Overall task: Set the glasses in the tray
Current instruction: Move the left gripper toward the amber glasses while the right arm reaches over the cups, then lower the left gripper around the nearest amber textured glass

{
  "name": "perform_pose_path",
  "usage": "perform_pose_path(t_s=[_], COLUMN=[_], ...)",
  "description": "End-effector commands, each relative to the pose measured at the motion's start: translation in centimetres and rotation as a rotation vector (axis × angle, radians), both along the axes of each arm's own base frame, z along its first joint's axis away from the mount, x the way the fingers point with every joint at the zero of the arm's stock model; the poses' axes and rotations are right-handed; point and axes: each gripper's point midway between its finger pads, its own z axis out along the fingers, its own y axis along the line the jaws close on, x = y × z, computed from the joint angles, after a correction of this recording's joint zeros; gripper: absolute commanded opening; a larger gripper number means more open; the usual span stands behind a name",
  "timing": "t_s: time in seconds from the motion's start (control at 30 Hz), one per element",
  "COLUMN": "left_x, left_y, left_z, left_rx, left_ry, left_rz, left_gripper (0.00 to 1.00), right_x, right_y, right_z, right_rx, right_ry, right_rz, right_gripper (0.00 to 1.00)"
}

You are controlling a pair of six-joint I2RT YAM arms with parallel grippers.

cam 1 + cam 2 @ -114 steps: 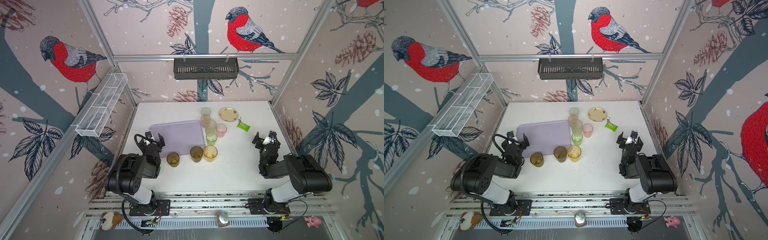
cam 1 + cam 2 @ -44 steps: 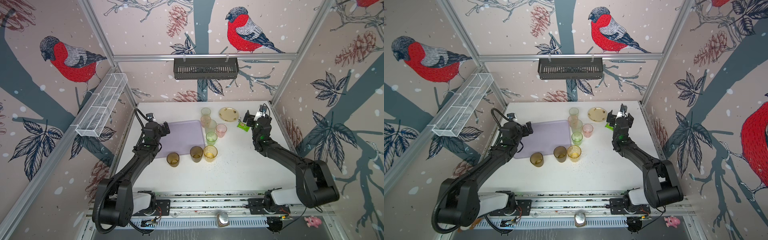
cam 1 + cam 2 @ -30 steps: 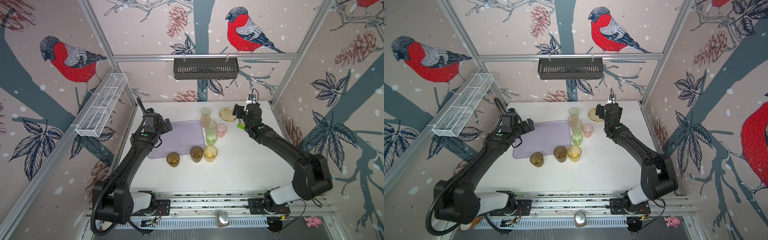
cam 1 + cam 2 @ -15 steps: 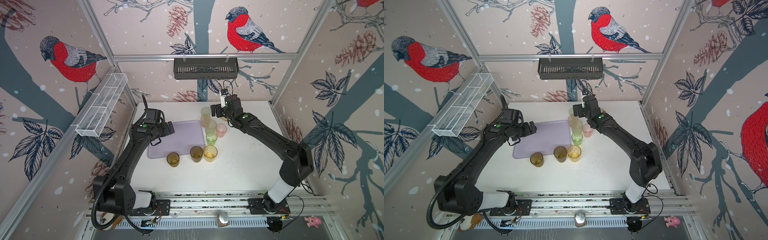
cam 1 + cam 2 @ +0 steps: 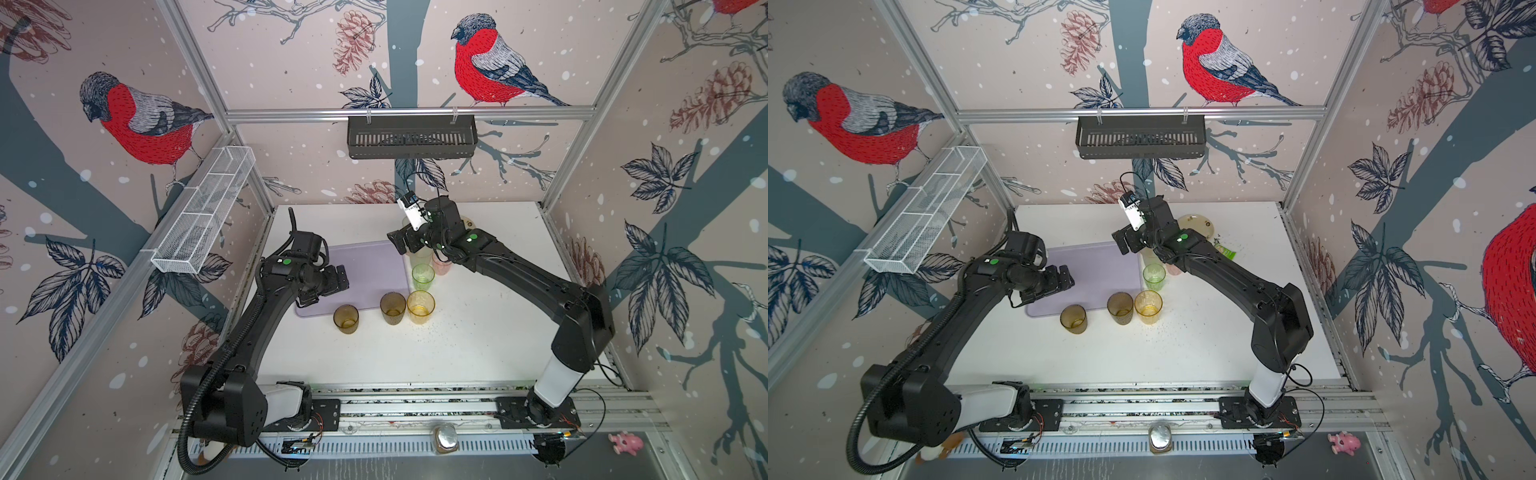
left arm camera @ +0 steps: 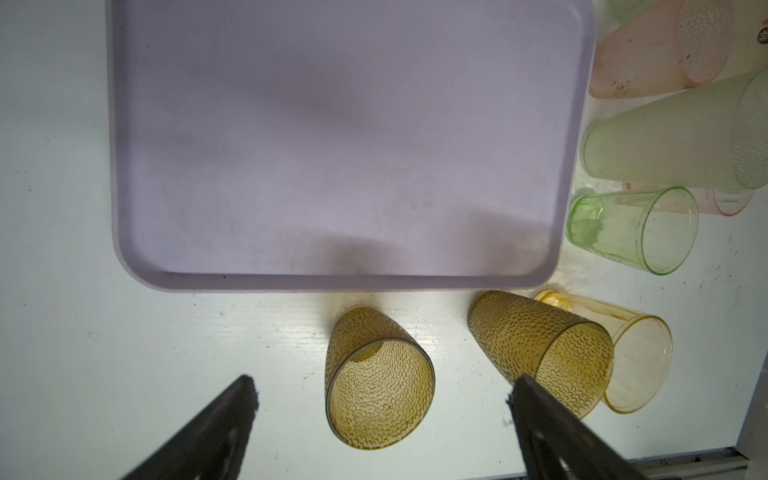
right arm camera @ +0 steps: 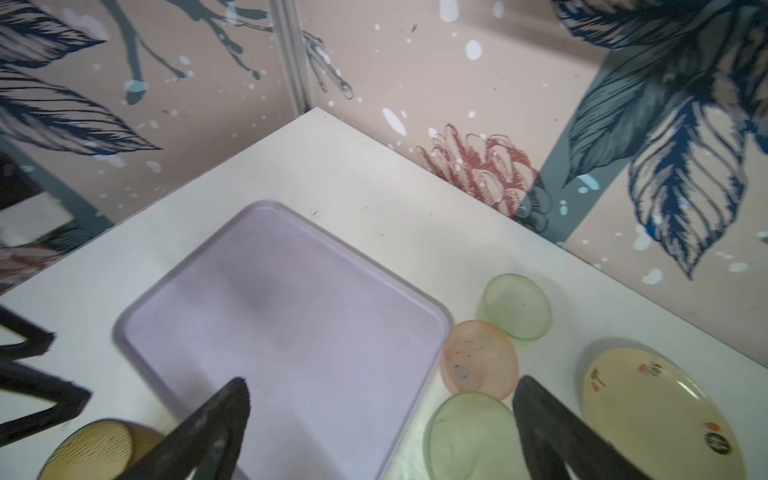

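Observation:
I will close my left gripper on the lone brown glass's rim (image 5: 334, 314) (image 6: 328, 393), on the side that faces away from the other brown glass next to the amber one.
The lilac tray (image 5: 365, 266) (image 6: 332, 145) lies empty at the table's middle left. Two brown glasses (image 5: 345, 319) (image 5: 392, 308) and an amber one (image 5: 421, 306) stand along its front edge. A green glass (image 5: 423, 277) and a pink one (image 5: 441, 266) stand at its right edge. My left gripper (image 5: 330, 286) (image 6: 384, 386) hangs open above the tray's front left, with the left brown glass (image 6: 378, 395) showing below between its fingers. My right gripper (image 5: 401, 243) (image 7: 382, 386) is open above the tray's far right edge, over pale glasses (image 7: 469, 432) (image 7: 515, 307) and a pink glass (image 7: 478, 361).
A cream plate (image 5: 1198, 226) and a small green packet (image 5: 1227, 250) lie at the back right. A black slotted basket (image 5: 411, 137) hangs on the back wall. A white wire basket (image 5: 203, 212) hangs on the left wall.
The left gripper has moved forward and up over the tray's front edge. The right arm has swung left from the table's right side to the glasses beside the tray. No glass has moved.

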Motion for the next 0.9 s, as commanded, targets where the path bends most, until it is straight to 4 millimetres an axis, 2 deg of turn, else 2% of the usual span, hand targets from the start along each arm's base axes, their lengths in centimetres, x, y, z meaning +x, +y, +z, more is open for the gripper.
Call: perform_pose_path(t_s=[0.0,0.17,0.3,0.37,0.63,0.87], left_x=[-2.0,-3.6,-3.9,-4.4,-5.0,-5.2], left_y=[-0.6,-0.4,-0.3,-0.1,0.0,0.0], left_z=[-0.9,-1.8,-2.0,-2.9,-3.8,-4.5], left_rx=[-0.043,-0.037,-0.033,-0.023,-0.026,-0.025], left_ry=[0.068,0.1,0.107,0.13,0.141,0.148], left_rz=[-0.017,-0.018,-0.017,-0.012,-0.003,-0.002], left_gripper=[0.96,0.95,0.94,0.94,0.92,0.9], right_x=[-1.9,-3.4,-3.9,-4.2,-4.5,-4.8], right_y=[0.9,1.4,1.8,1.9,2.9,3.1], right_z=[0.8,0.1,-0.1,0.0,0.5,-0.3], right_rx=[0.043,0.018,-0.008,-0.007,0.034,0.001], right_ry=[0.01,0.037,0.037,0.038,0.049,0.033], right_rz=[0.108,0.159,0.187,0.2,0.214,0.21], right_gripper=[1.0,1.0,1.0,1.0,1.0,1.0])
